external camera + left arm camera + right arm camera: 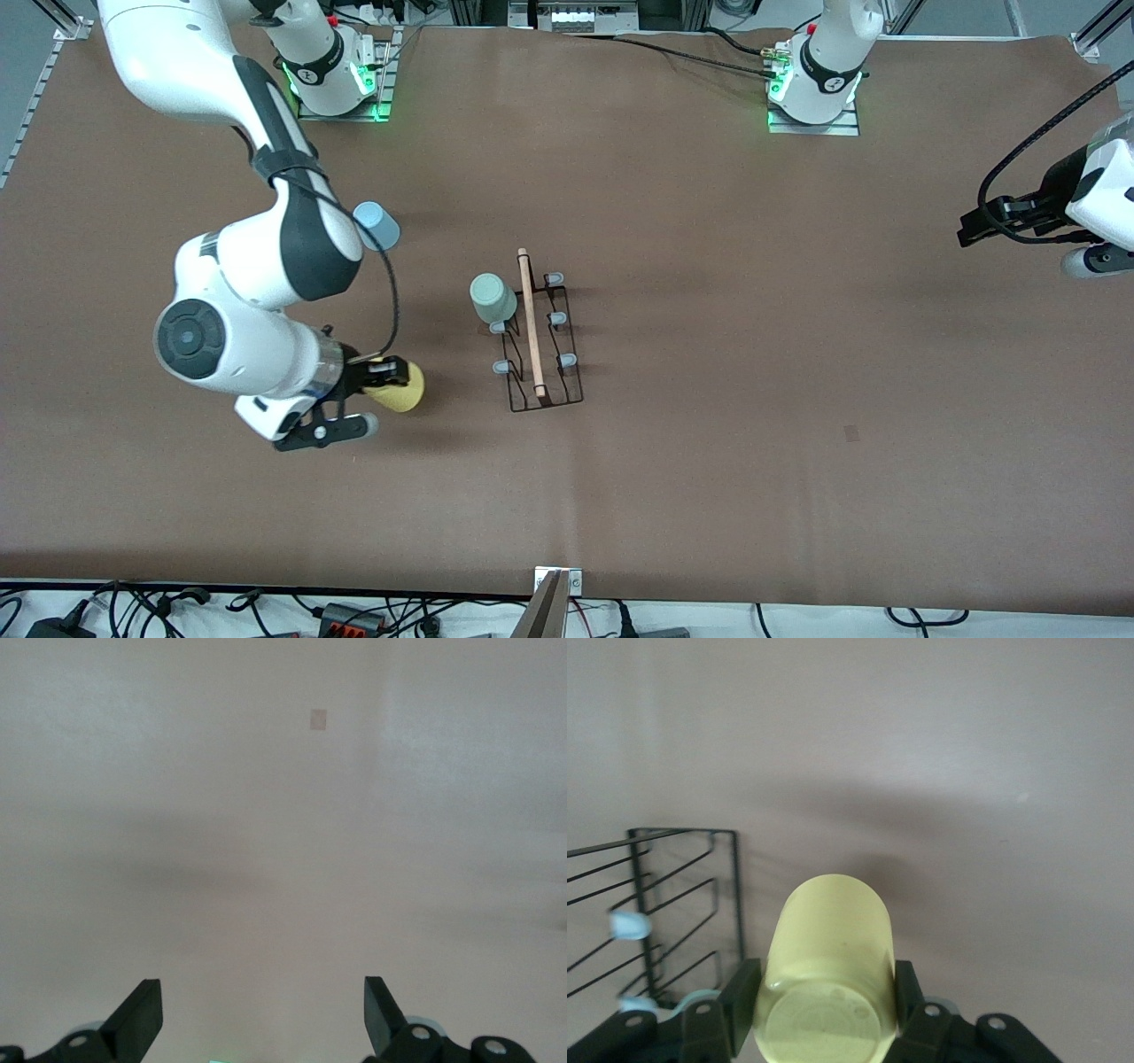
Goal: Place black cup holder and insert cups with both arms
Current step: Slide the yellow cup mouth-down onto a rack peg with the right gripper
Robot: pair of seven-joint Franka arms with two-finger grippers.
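Note:
I should use my right gripper to release the yellow cup on the mint green cup's side of the holder (504, 373) (678, 917), at the holder's end toward the cables.
The black cup holder (540, 341) stands mid-table, with its wooden rod handle (530, 319) on top. The mint green cup (493, 299) sits upside down on one of its pegs, on the side toward the right arm's end. The light blue cup (376, 225) stands upside down on the table, partly hidden by the right arm. My right gripper (390, 383) is shut on the yellow cup (406, 388), held upside down over the table beside the holder. The right wrist view shows the yellow cup (828, 966) between the fingers (740, 1001) and a corner of the holder (673, 904). My left gripper (263, 1014) is open and empty.
The left arm (1094, 195) waits at its end of the table, over bare brown tabletop. A small pale patch (851, 432) marks the table there; it also shows in the left wrist view (318, 719). Cables lie along the table's near edge (354, 611).

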